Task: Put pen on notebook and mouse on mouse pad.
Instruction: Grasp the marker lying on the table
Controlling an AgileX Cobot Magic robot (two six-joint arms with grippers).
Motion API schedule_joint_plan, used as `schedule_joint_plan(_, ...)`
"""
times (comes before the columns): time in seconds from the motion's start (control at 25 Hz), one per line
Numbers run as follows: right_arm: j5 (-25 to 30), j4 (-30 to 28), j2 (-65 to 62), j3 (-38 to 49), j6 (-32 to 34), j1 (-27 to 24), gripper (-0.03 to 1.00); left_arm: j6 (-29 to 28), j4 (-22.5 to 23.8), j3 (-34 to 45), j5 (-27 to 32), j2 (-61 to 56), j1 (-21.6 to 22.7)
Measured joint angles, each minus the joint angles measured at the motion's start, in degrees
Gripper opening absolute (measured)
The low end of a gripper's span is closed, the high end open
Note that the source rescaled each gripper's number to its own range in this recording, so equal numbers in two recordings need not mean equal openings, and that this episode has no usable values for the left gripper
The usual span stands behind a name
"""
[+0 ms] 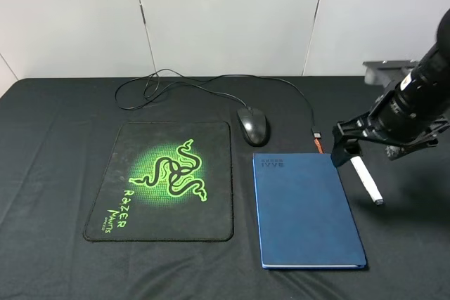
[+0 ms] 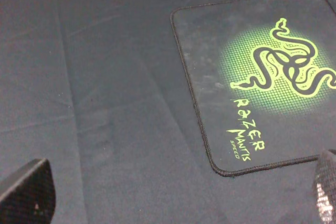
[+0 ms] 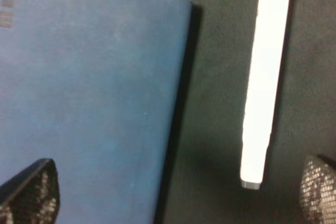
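Note:
The middle of the white pen (image 1: 361,170) (image 3: 264,64) beside the dark blue notebook is next for my right gripper, which should go there and close.
The white pen (image 1: 367,182) lies on the black cloth just right of the dark blue notebook (image 1: 306,209). In the right wrist view the pen (image 3: 265,77) runs alongside the notebook (image 3: 89,93) edge. My right gripper (image 1: 367,152) hovers open over the pen's near end, its fingertips (image 3: 26,192) spread either side of the notebook edge and the pen, holding nothing. The black mouse (image 1: 253,124) rests on the cloth between the mouse pad (image 1: 140,145) and the notebook's far end. My left gripper (image 2: 176,203) is open and empty above the cloth beside the mouse pad (image 2: 220,77).
The mouse cable (image 1: 211,86) loops across the far part of the table to a plug (image 1: 318,142) beside the orange ribbon at the notebook's far corner. The grey bracket (image 1: 387,68) at the back right is part of my right arm. Black cloth covers the whole table.

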Motion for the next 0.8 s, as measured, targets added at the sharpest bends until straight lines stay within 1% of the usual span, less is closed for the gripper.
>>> schedule_joint_plan(0.24,-3.11,-1.06,5.66,-0.04,0.0,0.0,1.0,0.0,0.0,0.0,0.0,0.0,0.0)
schedule_joint_plan(0.4,-3.83,-2.21,8.47,-0.21,0.0,0.0,1.0,0.0,0.0,0.0,0.0,0.0,0.0)
schedule_joint_plan(0.6,-4.71,-3.98,8.84,-1.59,0.0,0.0,1.0,0.0,0.0,0.0,0.0,0.0,0.0)
schedule_joint_plan(0.8,-7.23,-6.35,8.84,-1.59,0.0,0.0,1.0,0.0,0.0,0.0,0.0,0.0,0.0)
